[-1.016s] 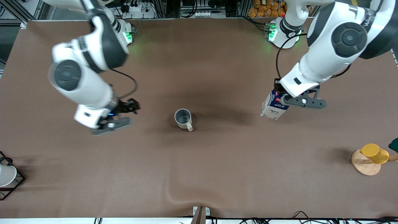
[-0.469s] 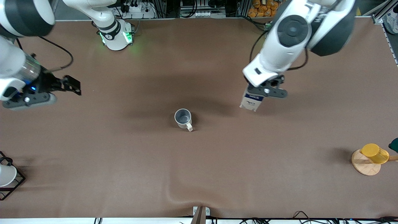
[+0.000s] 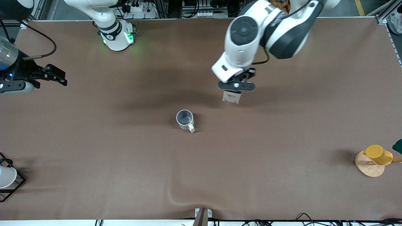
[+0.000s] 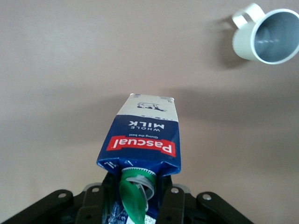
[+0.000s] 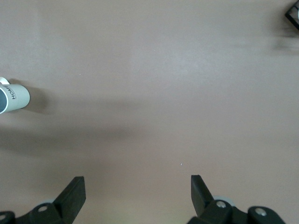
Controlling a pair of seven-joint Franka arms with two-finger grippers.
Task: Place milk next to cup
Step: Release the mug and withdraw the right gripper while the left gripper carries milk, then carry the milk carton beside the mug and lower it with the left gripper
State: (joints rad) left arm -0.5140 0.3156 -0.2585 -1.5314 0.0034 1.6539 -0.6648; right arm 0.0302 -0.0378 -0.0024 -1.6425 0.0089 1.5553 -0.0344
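Note:
Next, I set the milk down with my left gripper, releasing it on the brown table point(image 3: 187, 107) point(image 4: 242, 86) next to the cup, on the side opposite the cup's handle.
My left gripper point(image 3: 235, 88) is shut on the top of the milk point(image 3: 231, 97), a dark blue carton with white sides, a red band and a green cap. It holds the carton upright in the air over the brown table, beside the cup toward the left arm's end. In the left wrist view the milk point(image 4: 142, 140) hangs from the left gripper point(image 4: 138, 200), with the cup point(image 4: 268, 37) apart from it. The cup point(image 3: 184, 118) is cream-white with a grey inside and stands mid-table. My right gripper point(image 3: 51, 76) is open and empty at the right arm's end; it also shows in its own view point(image 5: 138, 186), with the cup point(image 5: 11, 99) at the edge.
A yellow cup point(image 3: 378, 154) hangs on a wooden mug stand with a round base point(image 3: 367, 168) at the left arm's end, near the front camera. A white cup in a black wire frame point(image 3: 7, 177) stands at the right arm's end. A dark green object point(image 3: 398, 146) shows at the frame's edge.
My left gripper has carried the milk from the left arm's end toward the cup. My right arm has drawn back from near the cup to its own end of the table.

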